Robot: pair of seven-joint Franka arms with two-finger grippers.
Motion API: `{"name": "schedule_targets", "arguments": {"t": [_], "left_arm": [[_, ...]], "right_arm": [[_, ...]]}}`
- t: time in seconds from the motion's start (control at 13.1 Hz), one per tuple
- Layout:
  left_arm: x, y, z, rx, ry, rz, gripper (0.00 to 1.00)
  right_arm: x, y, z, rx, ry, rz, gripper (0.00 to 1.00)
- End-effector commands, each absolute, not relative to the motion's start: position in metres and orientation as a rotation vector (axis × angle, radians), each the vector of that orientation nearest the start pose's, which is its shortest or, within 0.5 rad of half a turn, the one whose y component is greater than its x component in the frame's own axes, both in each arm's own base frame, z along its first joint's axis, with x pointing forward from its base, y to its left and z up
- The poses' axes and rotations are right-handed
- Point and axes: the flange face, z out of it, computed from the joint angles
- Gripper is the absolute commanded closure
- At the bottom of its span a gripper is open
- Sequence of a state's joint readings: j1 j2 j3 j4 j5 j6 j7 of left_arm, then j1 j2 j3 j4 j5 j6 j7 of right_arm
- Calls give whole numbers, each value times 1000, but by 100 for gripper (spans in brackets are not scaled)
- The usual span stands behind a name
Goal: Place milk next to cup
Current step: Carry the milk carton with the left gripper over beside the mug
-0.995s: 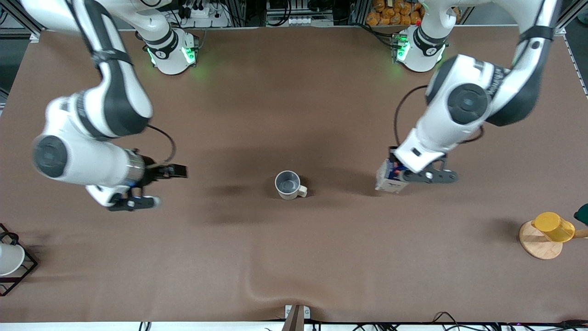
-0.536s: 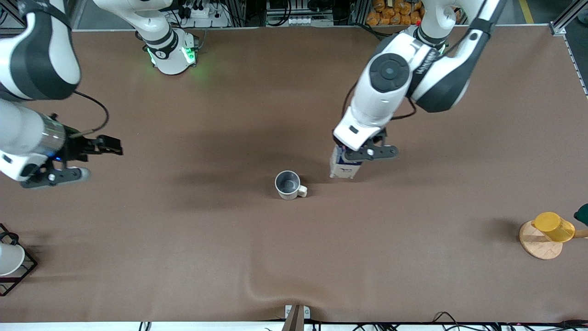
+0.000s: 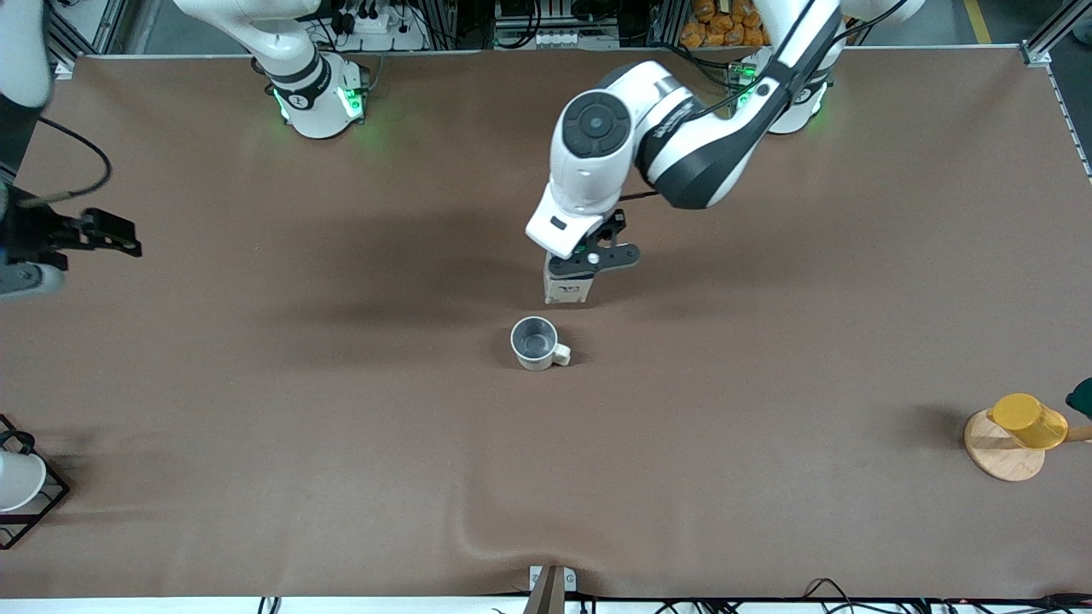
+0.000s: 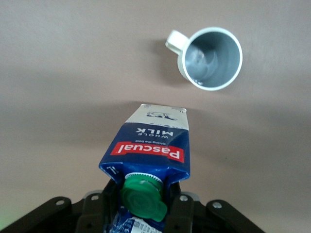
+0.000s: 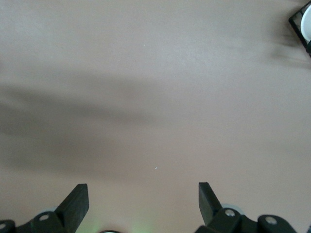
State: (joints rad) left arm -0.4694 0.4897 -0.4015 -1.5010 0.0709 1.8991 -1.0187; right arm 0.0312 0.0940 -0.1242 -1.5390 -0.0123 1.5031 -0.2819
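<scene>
I should release the milk from my left gripper on the table (image 3: 542, 314) (image 4: 188, 102), right up against the side of the cup that is toward the robots' bases.
My left gripper (image 3: 583, 266) is shut on the milk (image 3: 566, 290), a dark blue carton with a green cap (image 4: 143, 196) and a red label. It holds the carton upright by its top, just over the table beside the cup (image 3: 536, 343), on the side toward the robots' bases. I cannot tell whether the carton's base touches the table. In the left wrist view the milk (image 4: 147, 144) hangs from my left gripper (image 4: 144, 206), with a small gap to the off-white cup (image 4: 210, 58), which stands upright and empty. My right gripper (image 3: 81, 256) is open and empty over bare table at the right arm's end; the right wrist view shows it open (image 5: 142, 198).
A yellow cup (image 3: 1029, 420) hangs on a wooden mug stand with a round base (image 3: 1000, 459) at the left arm's end, with a dark green thing (image 3: 1082, 396) beside it. A black wire rack (image 3: 34, 503) with a white cup stands at the right arm's end, near the front camera. The brown cloth has a wrinkle (image 3: 503, 537).
My left gripper has carried the milk from the left arm's end of the table to just beside the cup. My right gripper has drawn back toward the right arm's end of the table.
</scene>
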Motion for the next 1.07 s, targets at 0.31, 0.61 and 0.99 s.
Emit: {"name": "schedule_targets", "arguments": {"t": [0.31,0.61,0.99], "left_arm": [[485,-522,375,-3129,-229,167,67],[489,-527,365,-3129,-221,161,67],[490,-532,353,-3142,-216,158,65]], "right_arm": [[549,-50,603,-3068,27,260,0],[549,-52,609,-3062,49,233,0],[557,-52,613,-3045,46,155,0]]}}
